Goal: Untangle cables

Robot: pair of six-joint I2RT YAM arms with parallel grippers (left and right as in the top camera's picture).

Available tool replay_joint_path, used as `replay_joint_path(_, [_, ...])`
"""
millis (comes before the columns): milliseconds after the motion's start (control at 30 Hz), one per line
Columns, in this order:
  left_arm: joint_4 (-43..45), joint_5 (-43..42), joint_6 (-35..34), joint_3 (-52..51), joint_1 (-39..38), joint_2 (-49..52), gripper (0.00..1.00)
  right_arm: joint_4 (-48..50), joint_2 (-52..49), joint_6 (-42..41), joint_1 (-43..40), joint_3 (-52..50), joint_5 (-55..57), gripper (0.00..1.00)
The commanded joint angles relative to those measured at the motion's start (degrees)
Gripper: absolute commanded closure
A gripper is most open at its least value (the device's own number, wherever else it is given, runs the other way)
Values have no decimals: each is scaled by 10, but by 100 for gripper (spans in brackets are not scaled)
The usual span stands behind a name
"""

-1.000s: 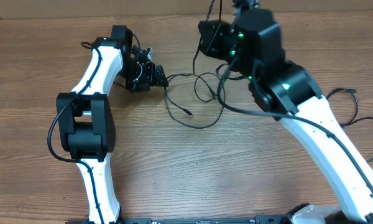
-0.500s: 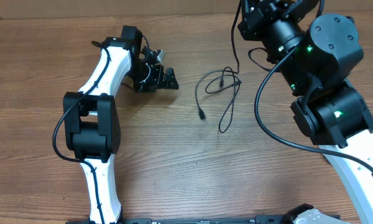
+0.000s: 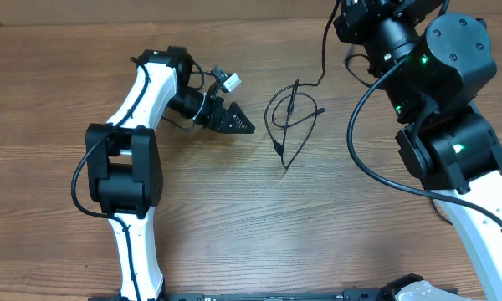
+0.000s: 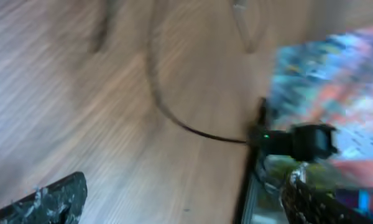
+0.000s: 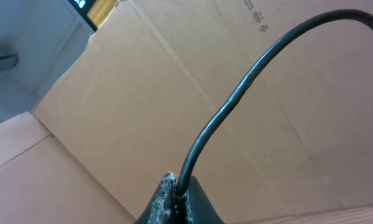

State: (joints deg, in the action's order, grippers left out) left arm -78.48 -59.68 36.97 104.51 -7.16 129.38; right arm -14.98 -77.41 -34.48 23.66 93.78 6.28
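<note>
The black cable will go down on the wooden table (image 3: 425,156) under the arm of my right gripper, clear of the loops.
The cables (image 3: 289,117) are thin black cords lying in a small tangle of loops on the wooden table (image 3: 234,217), between the two arms. One strand climbs from the loops toward the top edge, where my right arm (image 3: 427,75) hides its own gripper. In the right wrist view my right gripper (image 5: 177,194) is shut on a black cable (image 5: 236,99) that arcs up and to the right. My left gripper (image 3: 241,104) stands open, wide, just left of the loops and apart from them. Its blurred fingertips (image 4: 50,199) frame bare wood, with a cable (image 4: 193,127) beyond.
A cardboard wall (image 5: 174,74) fills the right wrist view. At the table's edge in the left wrist view there is a colourful blurred surface (image 4: 336,87) and a small black device (image 4: 298,140) with a green light. A thick arm wire (image 3: 360,159) curves beside my right arm.
My left gripper has opened a little wider and swung right. The right arm pulled back and to the right, dragging the loops right and drawing them tighter.
</note>
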Motion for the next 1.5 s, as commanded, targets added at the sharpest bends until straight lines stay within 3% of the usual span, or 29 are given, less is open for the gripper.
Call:
replay_joint_path(0, [-44,-94,184,9,-1,6,0,-9,2,5,-3,12,8,96])
replay_joint_path(200, [-184,-129,400,25,5,6,0,-38,-14,5,-3,11,7,96])
replay_joint_path(333, [-184,-149,397,25,1,6,0,-47,-35,2,-2,11,-10,96])
replay_joint_path(567, [-177,-179,392,25,-9,6,22,-49,-77,-8,-2,11,-47,96])
replay_joint_path(667, [-134,-173,335,25,-18,6,27,-43,-85,-20,-2,11,-61,96])
replay_joint_path(833, [-28,-117,169,25,-26,6,30,-30,-84,-21,-2,11,-64,96])
replay_joint_path(1067, [92,49,-63,25,-27,6,46,2,-81,10,-2,11,-91,96])
replay_joint_path(1267, [143,264,-264,25,-29,6,38,49,-56,20,-2,11,-110,96])
replay_joint_path(1467, [156,347,-332,19,-38,6,32,74,-20,88,-9,11,-109,96])
